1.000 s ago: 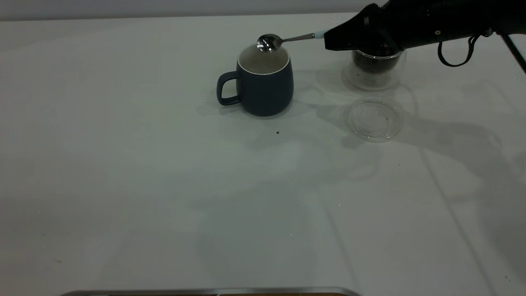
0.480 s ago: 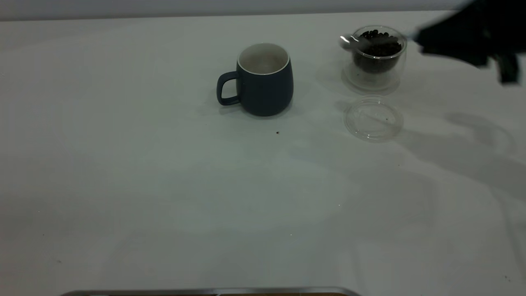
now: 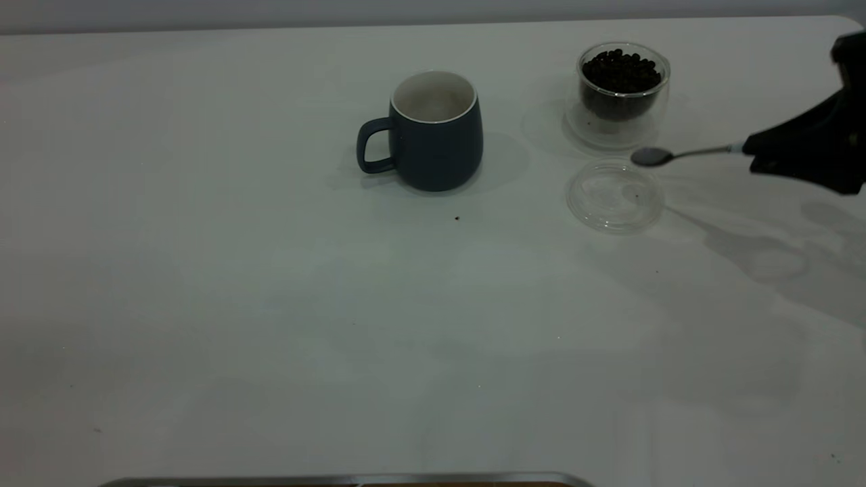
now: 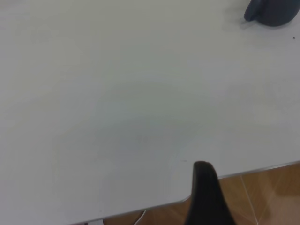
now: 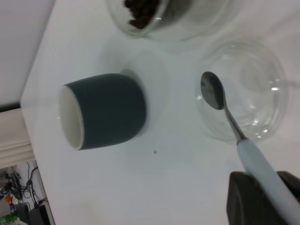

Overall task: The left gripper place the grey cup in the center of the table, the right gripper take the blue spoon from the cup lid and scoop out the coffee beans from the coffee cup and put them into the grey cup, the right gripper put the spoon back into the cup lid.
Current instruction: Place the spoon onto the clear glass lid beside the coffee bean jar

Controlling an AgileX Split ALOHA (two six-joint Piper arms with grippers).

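The blue spoon will go down across the rim of the clear cup lid [image 3: 655, 193] [image 5: 262, 132] from my right gripper, with the spoon's bowl inside.
The grey cup [image 3: 433, 132] stands upright at the table's far middle, handle to the left; it also shows in the right wrist view [image 5: 105, 110]. The coffee cup [image 3: 619, 95] with coffee beans [image 3: 620, 67] stands to its right. The clear cup lid [image 3: 614, 196] lies just in front of it. My right gripper [image 3: 758, 152] at the right edge is shut on the blue spoon [image 3: 676, 155]. The spoon's empty bowl [image 5: 212, 91] hovers over the lid's edge [image 5: 262, 79]. Only one left finger [image 4: 206, 192] shows, near the table's edge.
The table [image 3: 270, 304] has a few dark specks, one [image 3: 457, 218] in front of the grey cup. A metal strip [image 3: 352, 480] runs along the near edge. Wooden floor [image 4: 267, 197] shows beyond the table's edge in the left wrist view.
My right gripper has carried the spoon from above the grey cup, past the coffee cup, back right and down to just above the cup lid. The cups and lid have not moved.
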